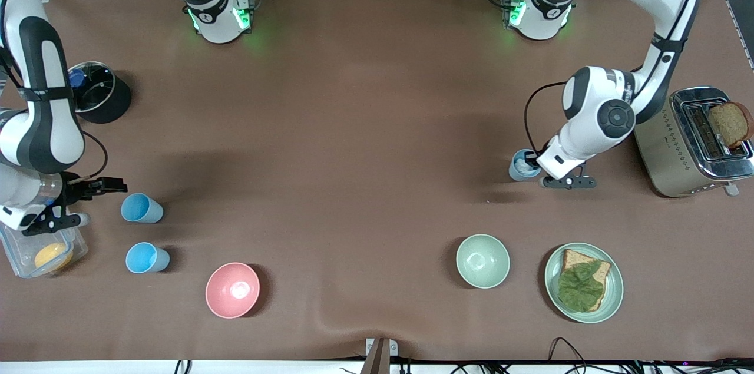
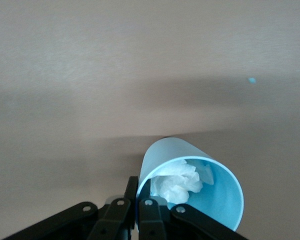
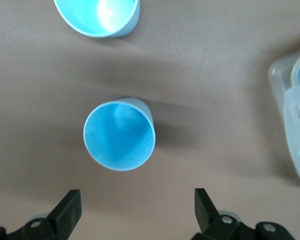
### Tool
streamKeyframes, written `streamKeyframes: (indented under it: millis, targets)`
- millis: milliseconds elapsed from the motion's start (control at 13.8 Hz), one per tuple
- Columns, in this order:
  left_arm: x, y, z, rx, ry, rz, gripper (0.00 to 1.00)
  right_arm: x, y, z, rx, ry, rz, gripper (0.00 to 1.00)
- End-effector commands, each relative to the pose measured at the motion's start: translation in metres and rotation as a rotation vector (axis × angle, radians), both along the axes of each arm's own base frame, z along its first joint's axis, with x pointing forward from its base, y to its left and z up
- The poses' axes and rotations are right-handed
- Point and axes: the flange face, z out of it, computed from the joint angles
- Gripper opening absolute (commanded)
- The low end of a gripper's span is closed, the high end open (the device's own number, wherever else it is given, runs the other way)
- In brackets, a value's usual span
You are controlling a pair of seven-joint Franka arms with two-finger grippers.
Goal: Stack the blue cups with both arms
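Note:
The robot's left gripper will let go of the blue cup on the bare table about midway (image 1: 378, 135) between the black pot and the toaster. That cup is now held by its rim.
Two blue cups stand upright toward the right arm's end of the table, one (image 1: 141, 208) farther from the front camera than the other (image 1: 147, 258). My right gripper (image 1: 115, 187) hangs open and empty beside the farther one. In the right wrist view that cup (image 3: 119, 135) lies just ahead of the spread fingers of my right gripper (image 3: 136, 205), and the second cup (image 3: 97, 17) is at the frame edge. My left gripper (image 1: 535, 163) is shut on the rim of a third blue cup (image 1: 522, 165) with crumpled white paper inside (image 2: 177, 182). One finger (image 2: 131, 192) is outside the wall, the other inside.
A pink bowl (image 1: 232, 290), a pale green bowl (image 1: 483, 260) and a green plate with bread and lettuce (image 1: 612, 297) sit near the front camera. A toaster (image 1: 677, 162) stands beside the left arm. A black pot (image 1: 109, 104) and a clear container (image 1: 23, 262) are by the right arm.

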Motion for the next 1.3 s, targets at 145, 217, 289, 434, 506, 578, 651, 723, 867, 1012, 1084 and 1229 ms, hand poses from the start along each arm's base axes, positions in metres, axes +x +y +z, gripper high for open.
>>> streamKeyframes:
  millis: [145, 217, 289, 434, 506, 578, 651, 723, 867, 1012, 1084, 1229]
  targets:
    - [-0.002, -0.082, 0.046, -0.037, -0.034, 0.094, 0.0, -0.002, -0.008, -0.02, 0.017, 0.006, 0.027, 1.0]
    - [-0.005, -0.11, 0.053, -0.053, -0.025, 0.138, 0.0, -0.002, -0.006, -0.026, 0.021, 0.013, 0.041, 1.0]
    - [-0.015, -0.145, 0.059, -0.072, -0.017, 0.184, 0.0, 0.0, -0.004, -0.032, 0.027, 0.012, 0.064, 1.0]
    - [-0.036, -0.215, 0.064, -0.098, 0.001, 0.277, 0.0, 0.001, -0.004, -0.034, 0.029, 0.002, 0.093, 1.0]
    - [-0.052, -0.25, 0.062, -0.101, 0.017, 0.309, 0.0, 0.001, -0.004, -0.034, 0.029, 0.002, 0.094, 1.0]
    - [-0.064, -0.28, 0.058, -0.105, 0.034, 0.345, 0.0, 0.0, -0.003, -0.035, 0.03, 0.005, 0.097, 1.0]
    - [-0.076, -0.306, 0.056, -0.109, 0.049, 0.378, 0.0, -0.001, -0.002, -0.036, 0.031, 0.009, 0.097, 1.0]
    - [-0.085, -0.326, 0.052, -0.111, 0.059, 0.404, 0.0, 0.0, 0.0, -0.037, 0.032, 0.009, 0.1, 1.0]
    - [-0.113, -0.363, 0.038, -0.096, 0.085, 0.411, 0.0, -0.001, 0.0, -0.04, 0.035, 0.013, 0.106, 1.0]
    - [-0.12, -0.367, 0.02, -0.071, 0.098, 0.403, 0.0, -0.001, -0.001, -0.045, 0.039, 0.017, 0.121, 1.0]
    - [-0.126, -0.371, 0.008, -0.054, 0.1, 0.383, 0.0, -0.002, 0.0, -0.049, 0.041, 0.021, 0.124, 1.0]
    - [-0.135, -0.377, -0.002, -0.041, 0.111, 0.373, 0.0, -0.002, -0.001, -0.056, 0.046, 0.029, 0.137, 1.0]
